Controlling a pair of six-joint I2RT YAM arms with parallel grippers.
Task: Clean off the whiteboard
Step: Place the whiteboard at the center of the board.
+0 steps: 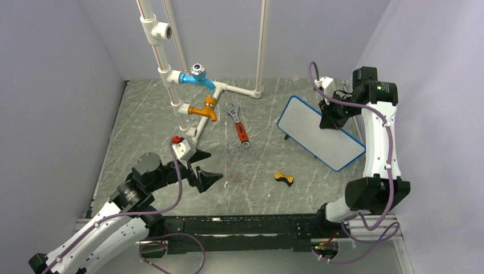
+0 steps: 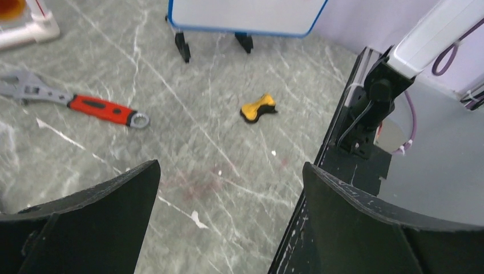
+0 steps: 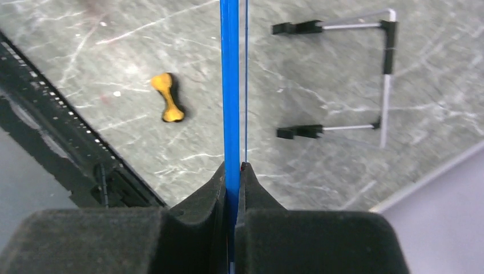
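Note:
The whiteboard will go down from my right gripper on its black-footed stand (image 1: 315,125) (image 3: 341,80), beyond the yellow and black pad.
The whiteboard (image 1: 319,132), blue-framed with a plain white face, is held tilted in the air above its black-footed stand at the right of the table. My right gripper (image 1: 330,117) is shut on its upper edge. In the right wrist view the blue frame (image 3: 230,85) runs straight down between the shut jaws of that gripper (image 3: 234,171). My left gripper (image 1: 202,168) hovers open over the middle left of the table with nothing between its fingers. In the left wrist view this gripper (image 2: 231,171) points toward the board's lower edge (image 2: 245,14) far ahead.
A small yellow and black pad (image 1: 283,178) (image 2: 258,107) (image 3: 166,97) lies on the table between the arms. A red-handled wrench (image 1: 240,127) (image 2: 85,104) lies near the white pipe rig with taps (image 1: 197,97). A black rail (image 1: 240,225) lines the near edge.

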